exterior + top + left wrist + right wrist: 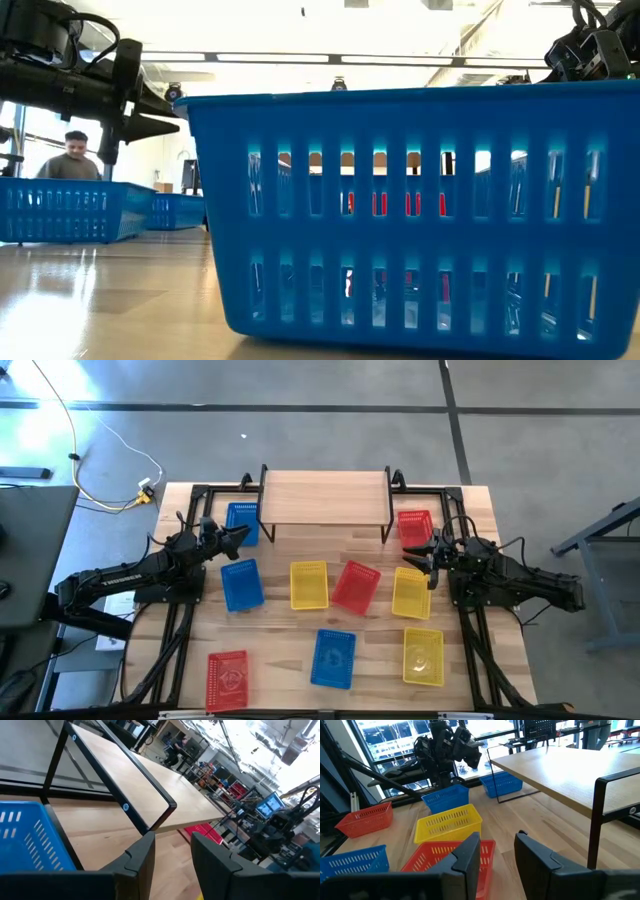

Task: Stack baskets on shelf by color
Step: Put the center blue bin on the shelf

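The robot's left gripper should next go to the near-side rim (pixel 247 606) of the middle blue basket, the one beside the yellow basket, and close there.
In the high view the light-wood shelf (pixel 325 495) stands at the table's far middle, nothing on its board. Nine baskets rest bottom-down on the tabletop: blue (pixel 242 523), (pixel 241 584), (pixel 333 657); red (pixel 414 527), (pixel 355 586), (pixel 228 680); yellow (pixel 309 584), (pixel 411 592), (pixel 423 656). My left gripper (pixel 240 538) hovers open beside the far-left blue basket (pixel 25 835), near the shelf's left end. My right gripper (pixel 425 555) hovers open between the far-right red basket and a yellow one, fingers (pixel 470 855) pointing toward the table's middle.
The shelf's black legs (pixel 264 520), (pixel 388 520) stand close to both grippers. The near blue basket (pixel 410 210) fills the low view. A person (pixel 72 155) shows in the room beyond the table. Bare wood lies under the shelf, and a red basket stands on the near-left part of the table.
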`<state>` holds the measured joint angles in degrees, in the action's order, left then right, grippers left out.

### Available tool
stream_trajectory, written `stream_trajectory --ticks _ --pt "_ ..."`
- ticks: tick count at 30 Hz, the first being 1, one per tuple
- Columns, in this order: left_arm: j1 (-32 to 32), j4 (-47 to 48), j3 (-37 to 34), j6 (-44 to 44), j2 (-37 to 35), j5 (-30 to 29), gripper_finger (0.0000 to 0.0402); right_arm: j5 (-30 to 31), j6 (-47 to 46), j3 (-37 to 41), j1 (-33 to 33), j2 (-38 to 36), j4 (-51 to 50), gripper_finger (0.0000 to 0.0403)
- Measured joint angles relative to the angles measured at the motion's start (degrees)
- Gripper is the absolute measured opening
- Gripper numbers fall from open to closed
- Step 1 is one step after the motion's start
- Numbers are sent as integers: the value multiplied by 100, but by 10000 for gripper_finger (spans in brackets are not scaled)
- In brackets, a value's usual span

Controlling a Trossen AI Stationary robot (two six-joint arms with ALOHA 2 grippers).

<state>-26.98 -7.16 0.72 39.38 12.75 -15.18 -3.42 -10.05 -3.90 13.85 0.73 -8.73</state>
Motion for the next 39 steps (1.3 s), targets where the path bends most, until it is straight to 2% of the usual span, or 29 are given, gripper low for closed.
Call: stream_trajectory --ticks 6,11,16,19,24,27,33,39 --pt "0 -8 0 111 0 59 117 2 0 0 3 0 -1 108" --pt "0 -169 -1 609 0 87 117 2 -1 1 11 2 -1 108" --pt "0 -638 21 698 0 679 117 2 0 0 11 0 0 108" --pt "2 -637 278 715 1 1036 117 1 -40 0 11 0 -1 108" --pt "2 -579 879 646 122 1381 117 0 -1025 0 11 0 0 108" --pt "2 -130 1377 601 317 1724 117 42 -1525 1 11 0 -2 108" --pt "5 1500 2504 322 983 2373 117 258 -1530 0 11 2 -11 108" --pt "249 2771 3436 34 1715 2932 117 610 -2121 0 12 1 -2 108"
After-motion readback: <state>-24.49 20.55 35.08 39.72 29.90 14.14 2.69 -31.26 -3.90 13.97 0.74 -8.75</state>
